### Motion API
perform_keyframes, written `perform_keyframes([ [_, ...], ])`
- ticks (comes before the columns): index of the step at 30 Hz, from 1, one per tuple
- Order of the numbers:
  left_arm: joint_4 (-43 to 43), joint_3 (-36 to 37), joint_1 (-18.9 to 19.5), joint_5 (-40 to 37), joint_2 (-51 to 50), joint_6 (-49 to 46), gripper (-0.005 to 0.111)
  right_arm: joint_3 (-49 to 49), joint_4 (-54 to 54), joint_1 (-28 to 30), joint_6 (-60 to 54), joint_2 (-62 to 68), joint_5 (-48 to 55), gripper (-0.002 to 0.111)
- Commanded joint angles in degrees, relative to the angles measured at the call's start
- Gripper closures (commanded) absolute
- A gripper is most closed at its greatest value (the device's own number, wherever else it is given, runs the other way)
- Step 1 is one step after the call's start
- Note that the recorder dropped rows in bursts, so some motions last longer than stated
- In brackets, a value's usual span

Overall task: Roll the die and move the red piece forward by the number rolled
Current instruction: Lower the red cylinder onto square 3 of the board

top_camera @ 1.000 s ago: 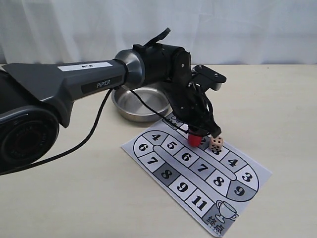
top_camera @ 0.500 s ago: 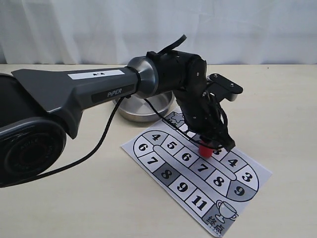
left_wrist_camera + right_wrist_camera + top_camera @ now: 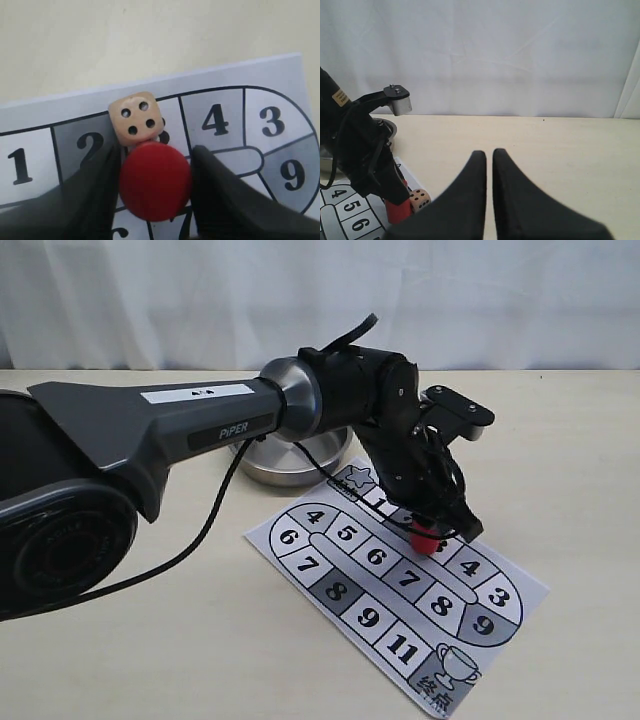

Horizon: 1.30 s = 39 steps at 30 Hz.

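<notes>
My left gripper needs to let go of the red piece on the white square (image 3: 471, 565) (image 3: 215, 120) between the die and the board's rounded corner.
My left gripper (image 3: 434, 532) reaches across the numbered paper game board (image 3: 400, 612) and is shut on the red piece (image 3: 428, 541). The left wrist view looks down on the red piece (image 3: 155, 181) between the two dark fingers (image 3: 90, 197), over the square marked 3. Right beside it lies the cream die (image 3: 135, 119), four pips up; I cannot tell whether they touch. The exterior view hides the die behind the gripper. From the right wrist view, the die (image 3: 420, 199) stands by the red piece (image 3: 397, 210). My right gripper (image 3: 489, 156) is shut, holds nothing, and hangs over bare table.
A round metal bowl (image 3: 290, 462) stands behind the board, partly covered by the left arm. The board's near end carries a trophy picture (image 3: 452, 668). A pale curtain hangs behind the table.
The left gripper has carried the red piece rightward along the board's top row, up against the die. The die, visible in the exterior view a second ago, is now covered by the gripper.
</notes>
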<state>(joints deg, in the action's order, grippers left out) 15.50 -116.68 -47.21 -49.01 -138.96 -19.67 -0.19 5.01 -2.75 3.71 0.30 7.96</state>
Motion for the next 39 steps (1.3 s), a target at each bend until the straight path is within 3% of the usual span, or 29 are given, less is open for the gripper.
perform_keyframes([
  [1,0.9,-0.1,-0.1,0.7,-1.2,-0.1,0.107,0.2,0.0,0.2,0.0,-0.3,-0.2,0.104],
  [12,5.4,-0.1,-0.8,-1.2,3.0,-3.1,0.107,0.2,0.0,0.2,0.0,-0.3,-0.2,0.104],
  [24,7.3,-0.1,-4.0,9.3,0.6,-8.3,0.107,0.2,0.0,0.2,0.0,-0.3,-0.2,0.104],
  [39,7.7,-0.1,-4.5,6.2,-3.1,-9.5,0.107,0.2,0.0,0.2,0.0,-0.3,-0.2,0.104],
])
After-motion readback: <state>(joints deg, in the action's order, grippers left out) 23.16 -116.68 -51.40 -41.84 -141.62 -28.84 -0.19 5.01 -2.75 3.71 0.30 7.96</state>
